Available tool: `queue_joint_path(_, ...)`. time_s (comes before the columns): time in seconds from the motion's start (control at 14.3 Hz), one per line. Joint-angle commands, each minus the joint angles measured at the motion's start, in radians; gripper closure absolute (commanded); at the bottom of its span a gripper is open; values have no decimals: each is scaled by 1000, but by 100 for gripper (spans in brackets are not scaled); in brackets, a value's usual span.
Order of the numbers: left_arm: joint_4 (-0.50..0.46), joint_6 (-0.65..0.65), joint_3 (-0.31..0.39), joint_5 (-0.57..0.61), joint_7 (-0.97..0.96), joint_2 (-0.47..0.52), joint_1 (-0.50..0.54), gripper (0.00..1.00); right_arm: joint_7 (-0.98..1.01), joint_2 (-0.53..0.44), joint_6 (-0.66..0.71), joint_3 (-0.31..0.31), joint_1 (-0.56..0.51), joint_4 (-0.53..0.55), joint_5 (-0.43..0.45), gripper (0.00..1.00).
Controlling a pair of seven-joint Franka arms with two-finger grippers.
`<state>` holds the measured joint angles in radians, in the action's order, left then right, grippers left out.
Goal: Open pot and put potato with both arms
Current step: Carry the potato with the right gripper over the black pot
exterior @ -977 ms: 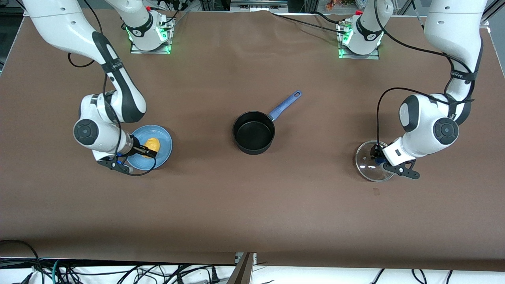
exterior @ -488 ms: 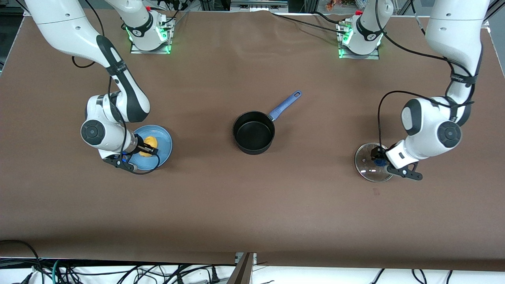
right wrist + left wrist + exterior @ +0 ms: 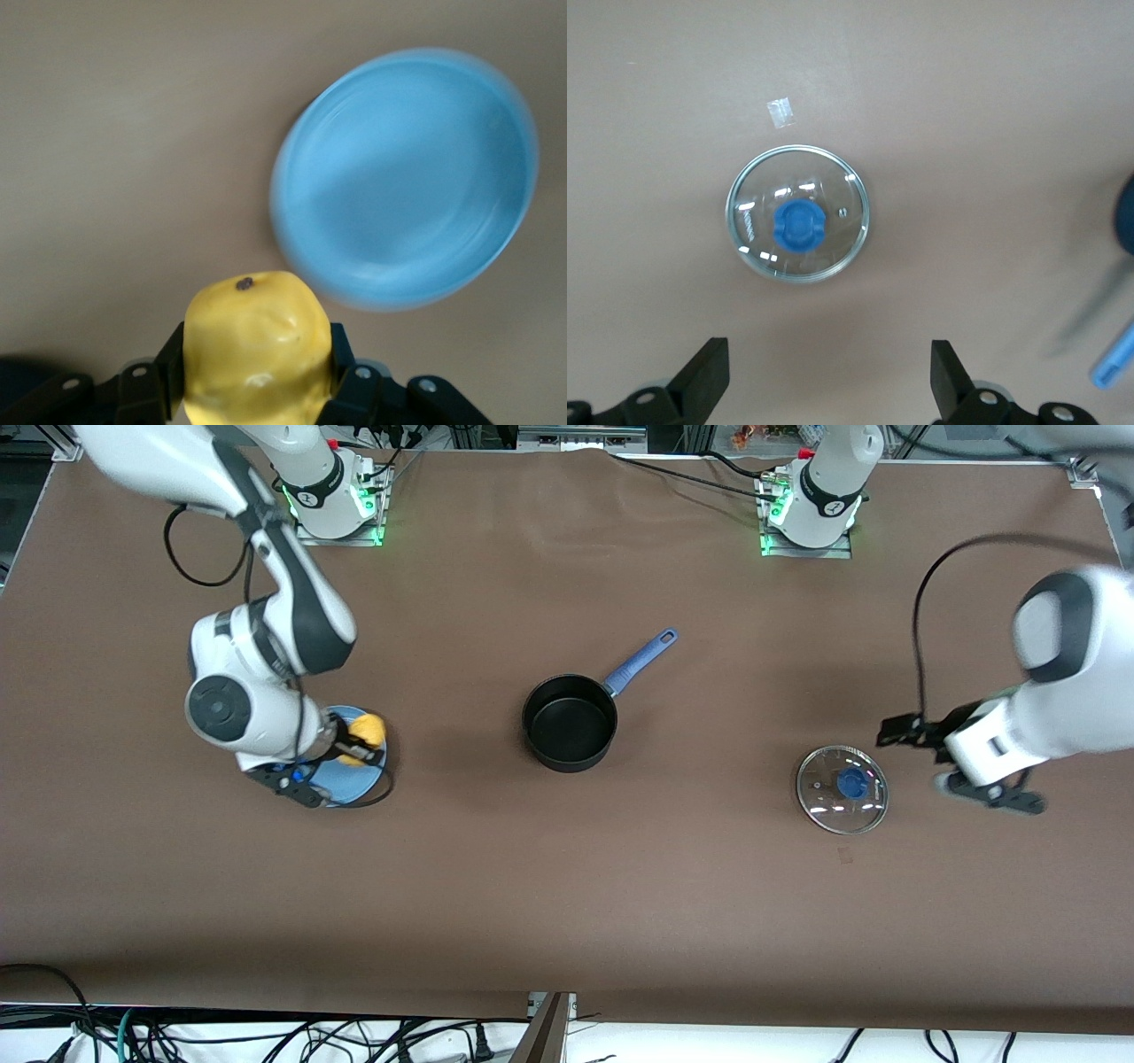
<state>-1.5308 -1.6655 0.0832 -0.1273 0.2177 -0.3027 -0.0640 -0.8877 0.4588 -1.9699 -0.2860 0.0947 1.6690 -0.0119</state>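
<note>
Next, my right gripper releases the yellow potato on the bottom of the black pot (image 3: 577,729) that has the long blue handle.
The black pot (image 3: 570,723) with its long blue handle (image 3: 640,660) stands uncovered at the table's middle. Its glass lid (image 3: 842,789) with a blue knob lies flat on the table toward the left arm's end; it also shows in the left wrist view (image 3: 798,225). My left gripper (image 3: 902,732) is open and empty, raised in the air above the lid. My right gripper (image 3: 359,747) is shut on the yellow potato (image 3: 365,734), held above the blue plate (image 3: 341,782). In the right wrist view the potato (image 3: 257,350) sits between the fingers, with the plate (image 3: 407,177) below.
The brown table cover spreads all round the pot. The two arm bases (image 3: 332,491) stand along the table's edge farthest from the front camera. Cables hang below the edge nearest to it.
My right gripper has closed on the potato and lifted it off the plate. My left gripper has let go of the lid's knob and risen straight up.
</note>
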Motion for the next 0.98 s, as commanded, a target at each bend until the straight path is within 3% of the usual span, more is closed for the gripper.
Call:
queue_joint_path(0.0, 96, 113, -11, 64, -41, 31, 1, 0, -216, 56, 20, -13, 101, -90, -75, 69)
queue_joint_path(0.14, 138, 135, -13, 84, -41, 57, 3, 0, -357, 112, -19, -12, 193, -152, -112, 69)
queue_joint_path(0.35, 152, 156, -17, 80, -46, 125, 7, 0, -571, 204, -185, -9, 318, -207, -103, 69)
queue_joint_path(0.91, 153, 220, -48, 86, -192, 139, 16, 0, -597, 351, -362, 11, 428, -204, -25, 67)
